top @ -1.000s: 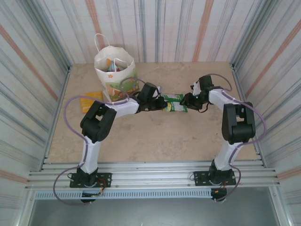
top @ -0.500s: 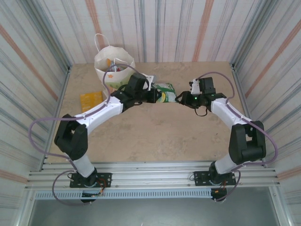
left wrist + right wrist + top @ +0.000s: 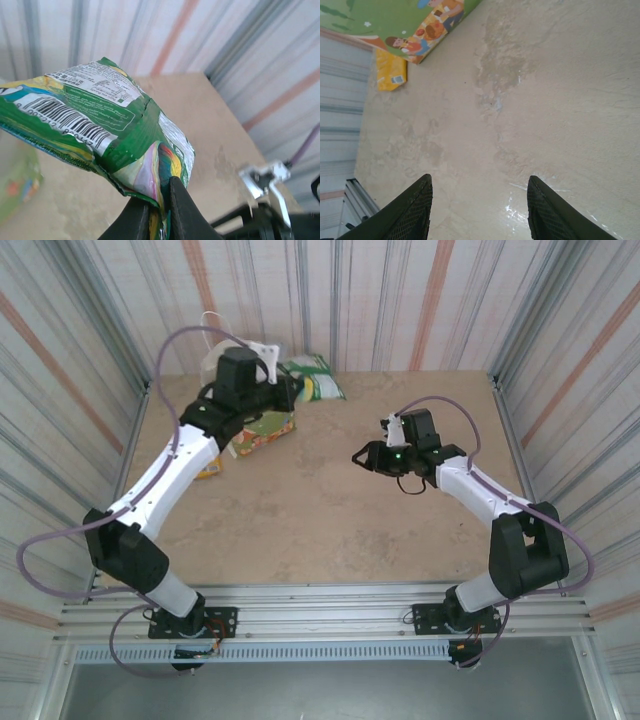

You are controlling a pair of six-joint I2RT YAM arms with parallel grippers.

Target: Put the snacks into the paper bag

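I will release the green-and-white snack packet from my left gripper inside the paper bag's open top [image 3: 250,381], above its orange-and-green print.
My left gripper [image 3: 159,200] is shut on a green-and-white snack packet [image 3: 100,125], pinching its lower corner. In the top view that packet [image 3: 312,377] hangs high at the back, just right of the paper bag [image 3: 262,425], which the left arm mostly covers; its orange-and-green print shows below the wrist. The bag's printed lower part [image 3: 405,25] also appears at the top left of the right wrist view. A yellow-orange packet [image 3: 391,76] lies flat on the table beside the bag, and its edge [image 3: 208,468] peeks out under the left arm. My right gripper [image 3: 479,192] stands open over bare table, right of centre [image 3: 362,456].
Corrugated striped walls close in the tan tabletop [image 3: 330,510] on three sides. A metal rail [image 3: 320,605] runs along the near edge, where both arm bases are bolted. Purple cables loop from both arms.
The left arm has lifted the green-and-white packet up and back toward the bag. The right gripper has risen and moved left toward the middle.
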